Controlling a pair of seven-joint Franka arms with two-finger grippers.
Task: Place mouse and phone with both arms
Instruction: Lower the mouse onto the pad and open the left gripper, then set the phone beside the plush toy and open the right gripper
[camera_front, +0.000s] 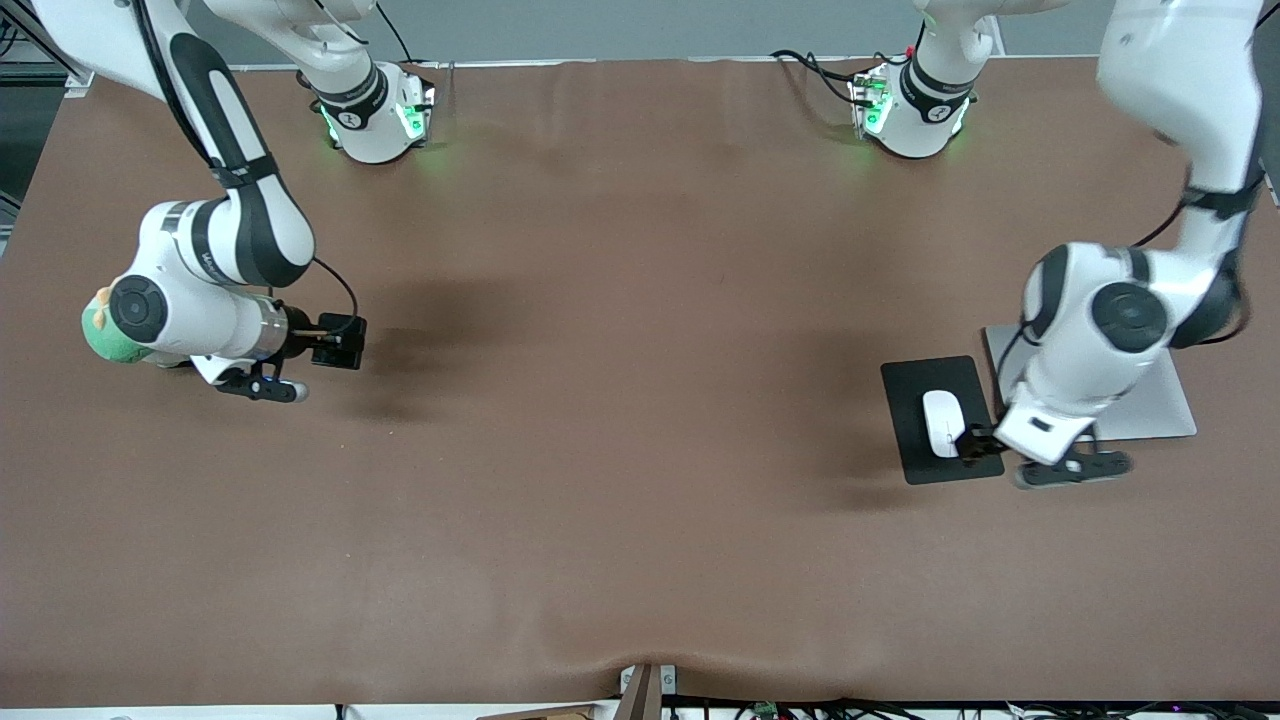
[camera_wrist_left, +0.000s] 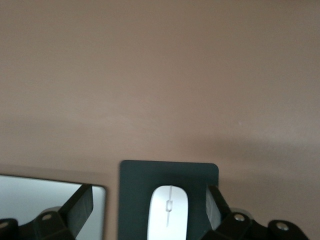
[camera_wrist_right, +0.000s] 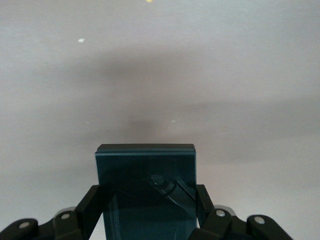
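Observation:
The black phone, now held above the table, will go down from my right gripper on the brown table (camera_front: 299, 340) (camera_wrist_right: 259, 154) near the green plush dinosaur.
The white mouse (camera_front: 940, 422) lies on a black mouse pad (camera_front: 925, 385) toward the left arm's end of the table. My left gripper (camera_front: 975, 442) is open and well above the pad. In the left wrist view the mouse (camera_wrist_left: 167, 212) lies between the spread fingers (camera_wrist_left: 80, 207), which stand clear of it, with the left gripper (camera_wrist_left: 148, 200) above it. My right gripper (camera_front: 322, 342) is shut on the black phone (camera_front: 340, 342) and holds it above the table toward the right arm's end. In the right wrist view the phone (camera_wrist_right: 145, 185) fills the right gripper (camera_wrist_right: 147, 200).
A silver laptop (camera_front: 1150, 410) lies beside the mouse pad, partly under the left arm; it also shows in the left wrist view (camera_wrist_left: 45, 200). A green plush dinosaur (camera_front: 100, 340) sits partly hidden under the right arm's wrist. Bare brown table (camera_front: 640, 400) spans the middle.

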